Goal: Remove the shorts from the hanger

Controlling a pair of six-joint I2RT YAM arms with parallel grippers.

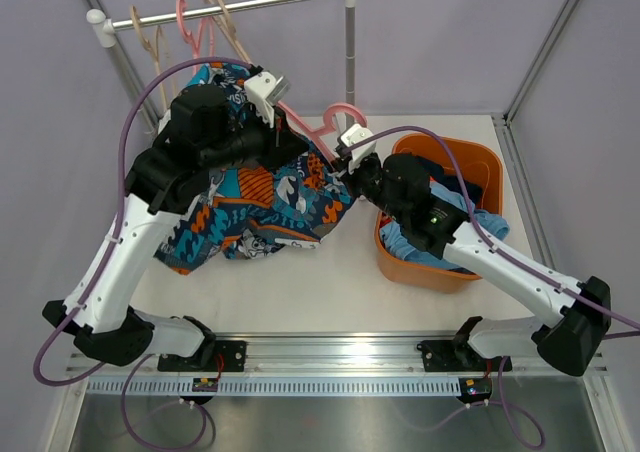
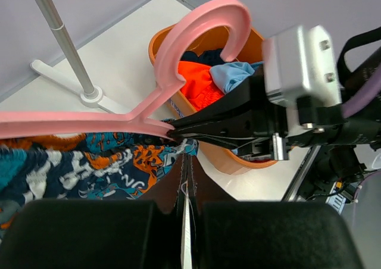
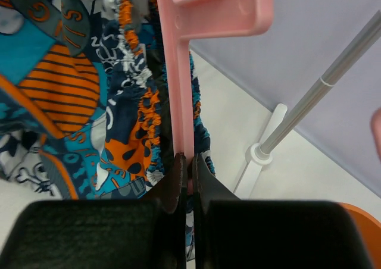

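The left gripper is pinching the waistband next to the right gripper at the end of the hanger, so it should open and grab the hanger's bar (image 2: pixel 138 124) under the hook.
The multicolour print shorts (image 1: pixel 260 207) hang from a pink hanger (image 1: pixel 335 120) and spill onto the table. My right gripper (image 1: pixel 338 162) is shut on the hanger's bar (image 3: pixel 178 90), seen close in the right wrist view (image 3: pixel 187 162). My left gripper (image 1: pixel 308 150) is shut at the shorts' waistband (image 2: pixel 89 162), with the white table showing through the slit between its jaws (image 2: pixel 187 165) and a thin pale line on one finger. The right gripper's fingertips (image 2: pixel 178 126) meet the hanger (image 2: pixel 196 37) just above. The orange-red (image 2: pixel 199 81), light blue (image 2: pixel 235 72) and navy (image 2: pixel 205 56) shorts lie in the orange basket (image 1: pixel 470 157).
A clothes rail (image 1: pixel 220 7) at the back holds several bare wooden and pink hangers (image 1: pixel 190 27). Its upright post (image 1: pixel 350 52) stands behind the grippers, with its base (image 2: pixel 89 93) on the table. The basket's rim (image 2: pixel 155 46) lies close to the right of the hanger.
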